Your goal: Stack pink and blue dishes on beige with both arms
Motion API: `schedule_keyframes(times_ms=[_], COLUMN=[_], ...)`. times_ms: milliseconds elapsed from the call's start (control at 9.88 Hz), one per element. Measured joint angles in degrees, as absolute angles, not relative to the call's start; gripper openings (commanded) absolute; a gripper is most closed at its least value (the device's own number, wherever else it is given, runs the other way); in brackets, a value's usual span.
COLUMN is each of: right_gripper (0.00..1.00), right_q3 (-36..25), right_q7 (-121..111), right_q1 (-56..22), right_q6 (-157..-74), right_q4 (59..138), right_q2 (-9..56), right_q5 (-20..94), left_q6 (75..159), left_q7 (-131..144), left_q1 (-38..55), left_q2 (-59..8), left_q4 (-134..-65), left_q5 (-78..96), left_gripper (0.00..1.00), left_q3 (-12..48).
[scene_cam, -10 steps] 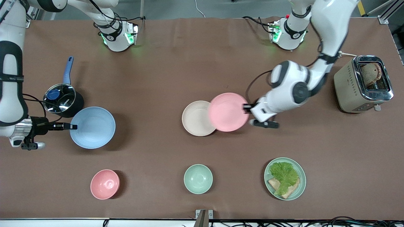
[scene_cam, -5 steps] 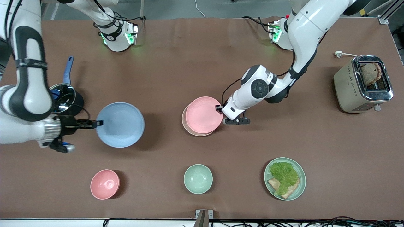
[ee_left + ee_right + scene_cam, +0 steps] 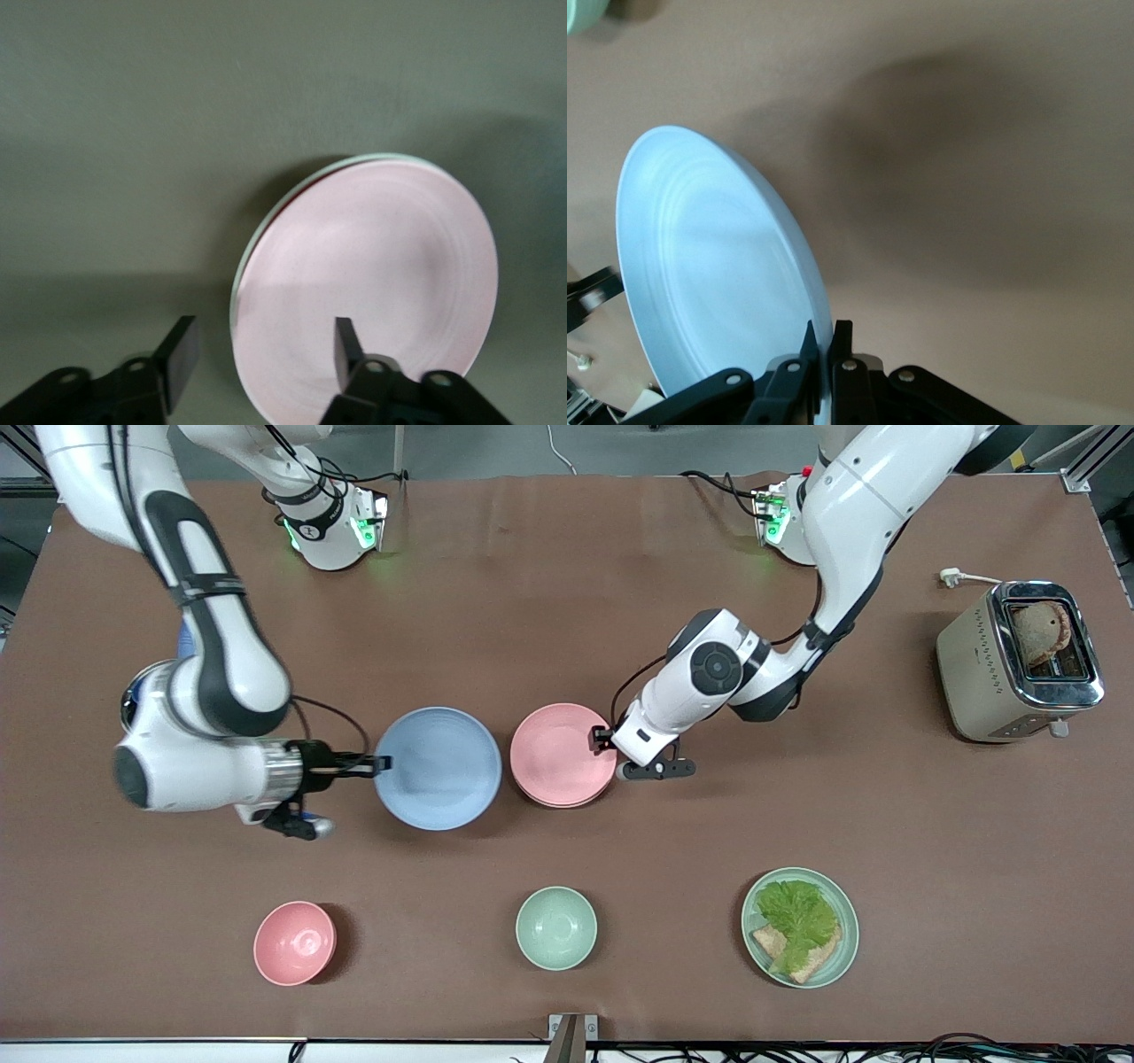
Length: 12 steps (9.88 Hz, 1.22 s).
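Next, my right gripper releases the light blue plate on top of the pale pink plate (image 3: 563,755), so that it covers the beige one.
The pale pink plate (image 3: 563,755) lies on the beige plate, which is almost wholly covered. Only a thin strip of the beige plate's rim (image 3: 257,239) shows in the left wrist view. My left gripper (image 3: 605,737) is at the pink plate's rim on the side toward the left arm's end. It is open, its fingers wide apart on either side of the plate's edge (image 3: 262,354). My right gripper (image 3: 381,763) is shut on the rim of the light blue plate (image 3: 438,768). It holds that plate above the table, right beside the pink one (image 3: 824,341).
A pink bowl (image 3: 295,942), a mint-green bowl (image 3: 555,927) and a mint-green plate with lettuce and bread (image 3: 800,926) stand nearer the front camera. A toaster (image 3: 1019,660) sits at the left arm's end. The right arm partly hides a pot (image 3: 133,691).
The left arm brought the pink plate over the beige one, and its fingers now stand open. The right arm carried the blue plate from its end toward the middle.
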<state>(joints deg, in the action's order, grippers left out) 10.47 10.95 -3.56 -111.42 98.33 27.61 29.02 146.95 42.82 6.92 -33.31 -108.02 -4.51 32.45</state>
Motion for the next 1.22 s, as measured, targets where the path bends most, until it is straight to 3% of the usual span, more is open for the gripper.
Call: schedule_keyframes(times_ms=[304, 608, 810, 1013, 1114, 1215], right_gripper=[0.02, 0.02, 0.02, 0.05, 0.30, 0.84], right_q3=[19.5, 23.2, 24.7, 24.8, 24.8, 24.8], right_q7=[15.4, 18.4, 20.0, 20.1, 20.1, 20.1], right_q1=[-3.9, -7.1, -8.3, -8.3, -8.3, -8.3], right_q6=[-124.5, -135.3, -141.4, -142.4, -142.6, -142.6], right_q4=[104.9, 109.5, 111.5, 111.6, 111.7, 111.8], right_q2=[27.6, 27.7, 29.4, 30.6, 30.7, 30.7], right_q5=[29.0, 29.0, 29.0, 29.0, 29.0, 29.0], left_q6=[132.6, 123.6, 115.8, 106.0, 103.8, 101.6], left_q7=[29.4, 12.7, 6.1, 4.6, 2.7, 0.7], left_q1=[5.3, 3.8, 2.0, 2.0, 2.2, 2.2], left_q2=[-19.1, -7.6, -2.4, 2.1, 4.2, 5.8], left_q4=[-112.0, -112.4, -110.1, -104.5, -102.6, -100.7], left_q5=[-4.8, -4.8, -4.7, -4.7, -4.1, -3.0], left_gripper=[1.00, 1.00, 1.00, 1.00, 1.00, 1.00], left_q3=[23.4, 12.6, 9.8, 7.5, 5.9, 4.1])
